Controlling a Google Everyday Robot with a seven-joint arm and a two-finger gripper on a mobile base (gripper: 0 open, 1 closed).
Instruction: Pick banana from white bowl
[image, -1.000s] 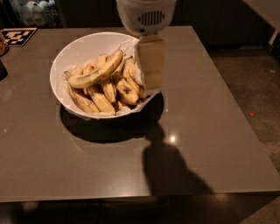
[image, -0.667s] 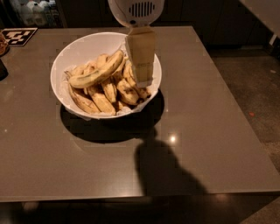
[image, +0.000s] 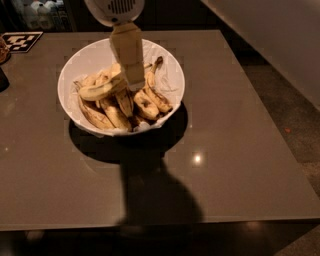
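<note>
Next, I move my gripper to the middle of the long yellow banana (image: 110, 87) on top of the pile in the white bowl and close it there.
The white bowl (image: 80, 65) stands at the back left of the brown table and holds several bananas. The banana (image: 102, 89), long, curved and yellow, lies on top of the pile, across its left side. Shorter, browner bananas (image: 147, 102) lie under and beside it. My gripper (image: 134, 85) hangs down from the white arm head (image: 115, 9) above the bowl, with its tip over the right end of the long banana, clear of the pile.
The brown table (image: 225, 150) ends short of the right and front edges of the view. A black-and-white patterned tag (image: 20, 40) lies at the back left corner. A dark object (image: 2, 77) sits at the left edge. Floor shows at the right.
My gripper has moved left across the bowl, from its right rim to the middle of the pile, by the long banana's end.
</note>
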